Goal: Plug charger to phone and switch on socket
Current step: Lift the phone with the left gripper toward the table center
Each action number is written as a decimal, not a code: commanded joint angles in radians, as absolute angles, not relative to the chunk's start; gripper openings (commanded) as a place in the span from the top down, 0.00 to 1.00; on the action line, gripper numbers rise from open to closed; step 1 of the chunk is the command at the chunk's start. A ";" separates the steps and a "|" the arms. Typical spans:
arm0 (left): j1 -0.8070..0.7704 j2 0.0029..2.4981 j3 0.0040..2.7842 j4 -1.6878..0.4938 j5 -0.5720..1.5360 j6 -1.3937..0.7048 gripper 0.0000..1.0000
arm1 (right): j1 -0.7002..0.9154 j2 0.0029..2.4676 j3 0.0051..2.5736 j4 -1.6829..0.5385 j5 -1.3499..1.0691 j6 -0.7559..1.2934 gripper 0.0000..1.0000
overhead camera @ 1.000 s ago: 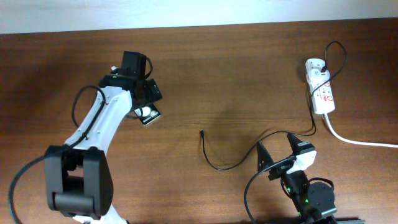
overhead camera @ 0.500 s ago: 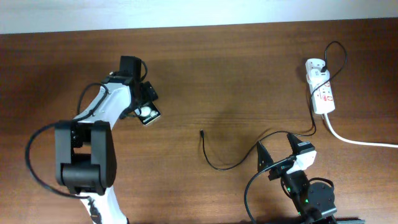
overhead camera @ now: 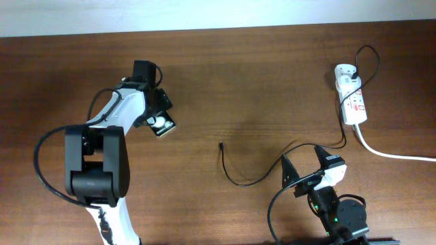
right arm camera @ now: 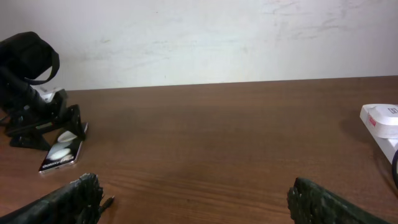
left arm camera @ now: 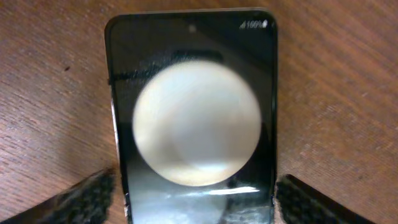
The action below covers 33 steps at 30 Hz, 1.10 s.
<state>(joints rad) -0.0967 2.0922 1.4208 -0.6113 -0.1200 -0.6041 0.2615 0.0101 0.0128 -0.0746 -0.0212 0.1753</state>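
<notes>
My left gripper is to grip its long edges [left arm camera: 276,146], as the phone lies flat, far from my right gripper, then lift the phone and pass it to my right gripper.
The phone [overhead camera: 164,125] lies flat on the table at the left, and it also shows in the left wrist view [left arm camera: 193,112] and the right wrist view [right arm camera: 61,149]. My left gripper [overhead camera: 155,116] [left arm camera: 194,190] sits over its far end, with a finger against each long edge. The charger cable [overhead camera: 235,178] curves across the middle, and its plug tip [overhead camera: 221,145] [right arm camera: 107,201] lies free. Its white adapter [overhead camera: 344,71] sits in the socket strip [overhead camera: 354,105] [right arm camera: 380,121] at the far right. My right gripper [overhead camera: 303,162] [right arm camera: 196,199] is open and empty near the front edge.
The strip's thick white cord [overhead camera: 395,155] runs off the right edge. The black cable loops past my right gripper and up to the strip. A pale wall stands behind the table's far edge.
The left arm's elbow has swung toward the far edge and slightly right while its gripper came down over the phone. The right arm, the cable and the strip have not moved.
</notes>
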 commanded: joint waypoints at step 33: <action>-0.076 2.201 1.417 -0.840 -0.070 -0.587 0.43 | 0.255 0.003 0.006 -0.078 -0.026 0.165 0.01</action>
